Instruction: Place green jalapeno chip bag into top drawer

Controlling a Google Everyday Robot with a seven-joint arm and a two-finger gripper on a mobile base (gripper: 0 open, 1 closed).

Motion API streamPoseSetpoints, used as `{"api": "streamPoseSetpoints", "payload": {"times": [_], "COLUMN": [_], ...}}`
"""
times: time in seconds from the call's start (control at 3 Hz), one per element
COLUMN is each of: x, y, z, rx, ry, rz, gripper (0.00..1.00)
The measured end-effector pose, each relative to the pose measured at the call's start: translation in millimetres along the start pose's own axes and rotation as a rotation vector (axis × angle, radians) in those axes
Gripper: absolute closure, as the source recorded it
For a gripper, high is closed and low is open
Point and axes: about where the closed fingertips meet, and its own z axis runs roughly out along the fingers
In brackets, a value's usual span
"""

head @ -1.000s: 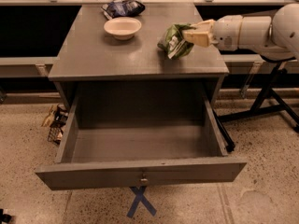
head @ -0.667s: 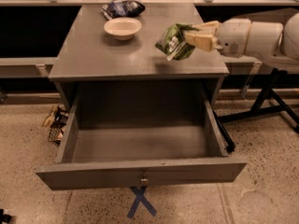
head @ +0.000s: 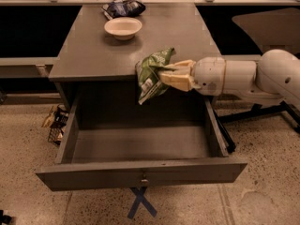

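The robot's gripper will release the green jalapeno chip bag around the middle of the open top drawer's bottom (head: 148,131).
The green jalapeno chip bag (head: 152,74) hangs in the air, held by its right side in my gripper (head: 165,74), which is shut on it. The arm reaches in from the right. The bag is just past the front edge of the grey cabinet top (head: 93,46), above the back part of the open top drawer (head: 140,144). The drawer is pulled far out and its inside shows nothing in it. Its flat front panel has a small metal knob (head: 144,179) at the centre.
A white bowl (head: 123,27) stands on the cabinet top at the back, with a dark blue and white chip bag (head: 123,7) behind it. A wire basket with snack bags (head: 55,122) lies on the floor at the left. Blue tape cross (head: 141,203) marks the floor.
My gripper has carried the green bag off the cabinet top, forward and lower, to hang over the open drawer.
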Motion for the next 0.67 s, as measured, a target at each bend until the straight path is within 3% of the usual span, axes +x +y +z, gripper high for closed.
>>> {"api": "streamPoseSetpoints", "payload": {"times": [0.67], "x": [53.9], "y": [52.1], "z": [4.3], "rx": [-0.156], "ry": [0.127], "rz": [0.036], "gripper": [1.0]}}
